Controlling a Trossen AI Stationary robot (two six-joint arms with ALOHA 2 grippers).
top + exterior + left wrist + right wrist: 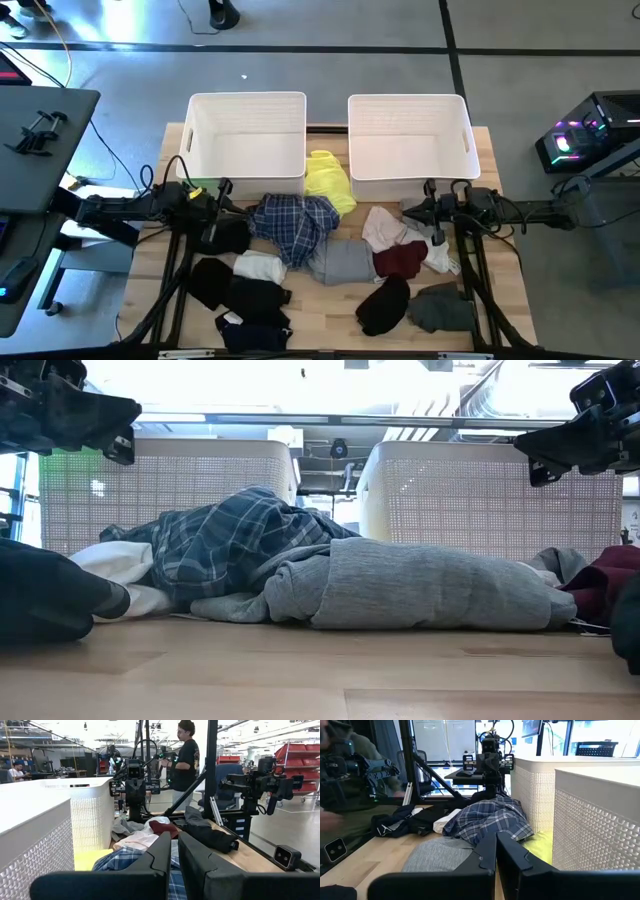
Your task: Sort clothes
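Next, I need to close my right gripper on the middle of the black piece [384, 305] beside the dark grey piece.
A heap of clothes lies on the wooden table: a yellow piece [328, 178] against the bins, a blue plaid shirt [295, 224], a grey piece [345, 262], white [262, 266], pink [388, 228], maroon [401, 260] and several black ones [240, 300]. My left gripper [228, 188] is slightly open and empty, above the table left of the plaid shirt [120, 862]. My right gripper [408, 208] is shut and empty, above the table right of the pink piece; its wrist view shows the plaid shirt [490, 822] ahead.
Two white plastic bins [247, 135] [408, 135] stand side by side at the table's far edge. A dark grey piece [440, 308] and a black one [385, 305] lie near the front right. People show in the room beyond the table [187, 755].
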